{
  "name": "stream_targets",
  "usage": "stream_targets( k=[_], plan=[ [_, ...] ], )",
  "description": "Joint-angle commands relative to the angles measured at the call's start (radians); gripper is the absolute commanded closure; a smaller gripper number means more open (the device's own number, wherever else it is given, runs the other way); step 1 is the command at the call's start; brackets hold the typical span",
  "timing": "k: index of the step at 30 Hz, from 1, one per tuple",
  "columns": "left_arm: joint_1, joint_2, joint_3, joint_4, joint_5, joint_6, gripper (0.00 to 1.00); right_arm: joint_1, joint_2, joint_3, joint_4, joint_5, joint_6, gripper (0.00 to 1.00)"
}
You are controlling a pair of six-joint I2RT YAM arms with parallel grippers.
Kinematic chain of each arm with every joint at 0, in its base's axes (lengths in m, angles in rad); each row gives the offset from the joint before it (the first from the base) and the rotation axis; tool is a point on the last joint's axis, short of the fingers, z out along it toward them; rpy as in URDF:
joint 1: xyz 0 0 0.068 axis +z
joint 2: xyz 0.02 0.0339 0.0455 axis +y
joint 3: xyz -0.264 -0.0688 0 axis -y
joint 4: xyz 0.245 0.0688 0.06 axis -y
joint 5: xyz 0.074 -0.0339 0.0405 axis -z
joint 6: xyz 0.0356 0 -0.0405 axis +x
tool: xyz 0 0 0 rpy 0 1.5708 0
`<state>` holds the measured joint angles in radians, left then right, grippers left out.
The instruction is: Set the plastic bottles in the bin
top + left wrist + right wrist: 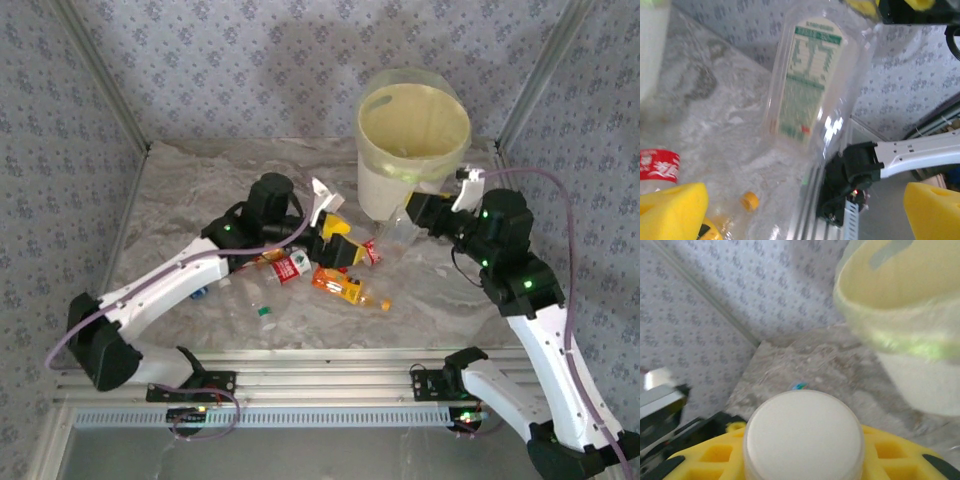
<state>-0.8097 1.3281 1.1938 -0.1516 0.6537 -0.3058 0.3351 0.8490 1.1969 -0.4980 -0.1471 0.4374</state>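
Observation:
Next, my right gripper lets go of the clear plastic bottle inside the bin's opening (408,146) (905,292), just behind the bin's front rim.
The bin (413,130) stands at the back right of the table, and its pale lined rim (900,310) fills the upper right of the right wrist view. My right gripper (412,213) is shut on a clear plastic bottle (398,230) with a green label (810,85), held just in front of the bin. The bottle's round white end (804,432) sits between the yellow pads (715,455). My left gripper (335,245) is open beside that bottle, over the other bottles. A red-labelled bottle (290,265) and an orange one (345,287) lie below it.
A small clear bottle with a green cap (262,305) lies near the front, and a blue-capped one (198,293) is under the left arm. An orange cap (750,201) shows on the marbled table (200,190). The right arm's base (850,180) sits at the front rail.

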Motion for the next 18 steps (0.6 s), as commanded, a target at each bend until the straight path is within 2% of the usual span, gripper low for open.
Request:
stream_targets(
  k=[1,6,10,18],
  plan=[
    [0.004,-0.081,-0.068,0.137,-0.11,0.034,0.0,-0.003,0.044,0.117,-0.051,0.185,-0.139,0.63],
    [0.007,-0.217,-0.223,0.339,-0.264,0.012,0.0,0.005,0.15,0.275,-0.057,0.314,-0.274,0.63],
    [0.007,-0.303,-0.333,0.494,-0.329,0.038,0.0,0.015,0.248,0.386,-0.038,0.373,-0.377,0.63],
    [0.011,-0.352,-0.389,0.617,-0.266,0.082,0.0,0.096,0.46,0.568,0.037,0.584,-0.649,0.65]
  ],
)
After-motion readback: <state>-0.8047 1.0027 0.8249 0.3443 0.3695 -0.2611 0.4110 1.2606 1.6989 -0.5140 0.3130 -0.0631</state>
